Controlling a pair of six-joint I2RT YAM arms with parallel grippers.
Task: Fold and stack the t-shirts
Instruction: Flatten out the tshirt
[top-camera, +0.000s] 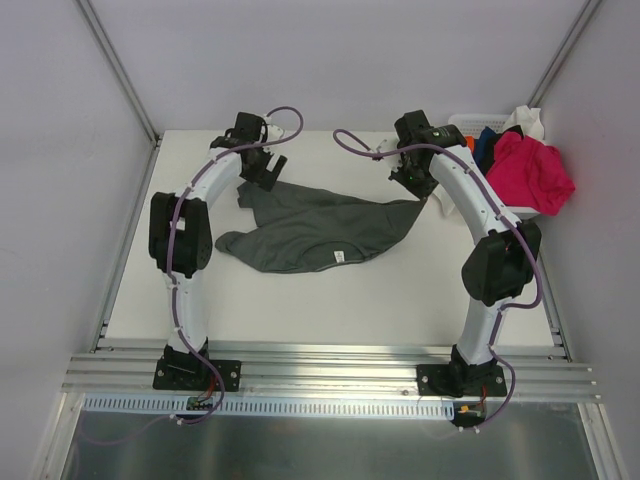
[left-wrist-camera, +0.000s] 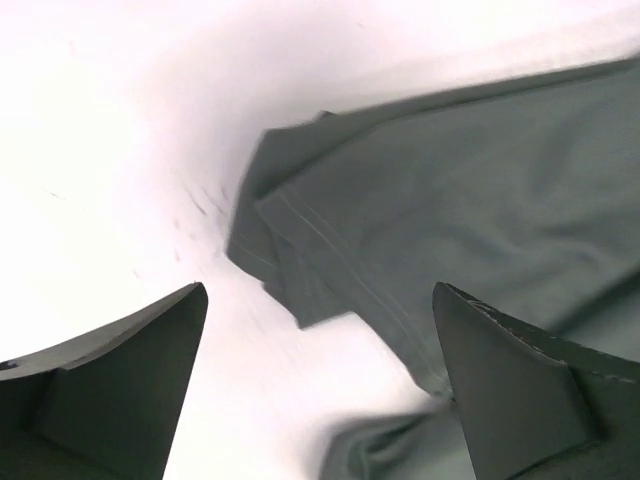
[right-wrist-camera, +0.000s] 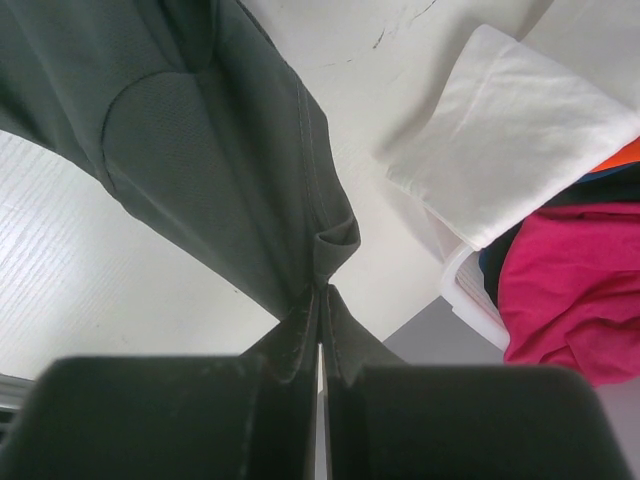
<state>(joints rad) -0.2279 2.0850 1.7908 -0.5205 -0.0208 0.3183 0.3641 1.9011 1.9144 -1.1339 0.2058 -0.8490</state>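
My left gripper will grip the near end of the grey t-shirt's hemmed edge (top-camera: 257, 226) (left-wrist-camera: 438, 389), at the notch where that edge meets the crumpled cloth.
A dark charcoal grey t-shirt (top-camera: 310, 232) lies crumpled across the middle of the white table, neck label facing up. My right gripper (top-camera: 412, 180) is shut on its right corner; in the right wrist view the fingertips (right-wrist-camera: 312, 300) pinch a fold of the grey cloth (right-wrist-camera: 180, 120), which hangs stretched away from them. My left gripper (top-camera: 268, 165) hovers over the shirt's far left corner. In the left wrist view this gripper (left-wrist-camera: 320, 290) stands wide open with nothing between its fingers, and a hemmed edge of the shirt (left-wrist-camera: 450, 200) lies below on the table.
A white plastic basket (top-camera: 470, 125) stands at the back right corner, its rim (right-wrist-camera: 470, 300) close to my right gripper. It holds a magenta-pink shirt (top-camera: 535, 170), a white one (top-camera: 525, 122) and a navy one (top-camera: 487, 140). An orange edge (right-wrist-camera: 625, 155) shows too.
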